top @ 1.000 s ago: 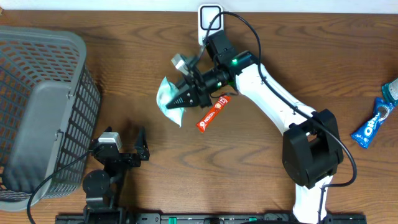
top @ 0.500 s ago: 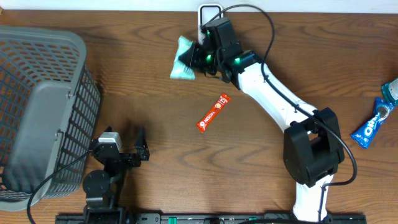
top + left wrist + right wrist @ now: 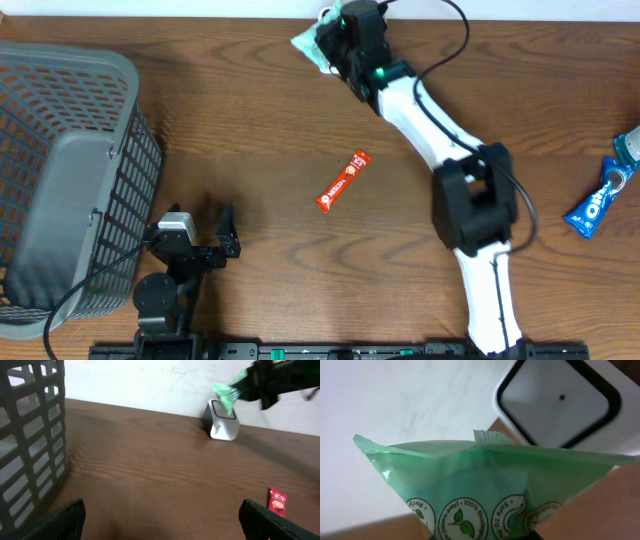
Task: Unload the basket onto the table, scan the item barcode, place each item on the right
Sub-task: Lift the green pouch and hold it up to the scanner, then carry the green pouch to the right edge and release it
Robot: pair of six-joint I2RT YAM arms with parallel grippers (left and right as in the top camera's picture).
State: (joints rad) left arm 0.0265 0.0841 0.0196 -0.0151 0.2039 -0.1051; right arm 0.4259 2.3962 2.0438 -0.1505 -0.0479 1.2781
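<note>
My right gripper has the pale green packet. It will let go of it on the bare wood (image 3: 563,154) just past the blue Oreo pack.
My right gripper (image 3: 335,35) is shut on a pale green packet (image 3: 309,42) and holds it at the table's far edge. The packet hangs just in front of the white barcode scanner (image 3: 560,400), whose dark-framed window faces it. In the left wrist view the packet (image 3: 227,395) is in the air right over the scanner (image 3: 222,422). The right wrist view shows the packet (image 3: 485,485) with round leaf logos filling the lower frame. My left gripper (image 3: 195,228) rests open and empty near the front left, its fingers (image 3: 65,515) spread wide.
A grey mesh basket (image 3: 60,170) takes up the left side. A red sachet (image 3: 343,181) lies on the wood mid-table. A blue Oreo pack (image 3: 593,205) and another blue item (image 3: 628,145) lie at the right edge.
The right arm has carried the green packet from left of the red sachet back and to the right, to the scanner at the far edge. The left arm has not moved.
</note>
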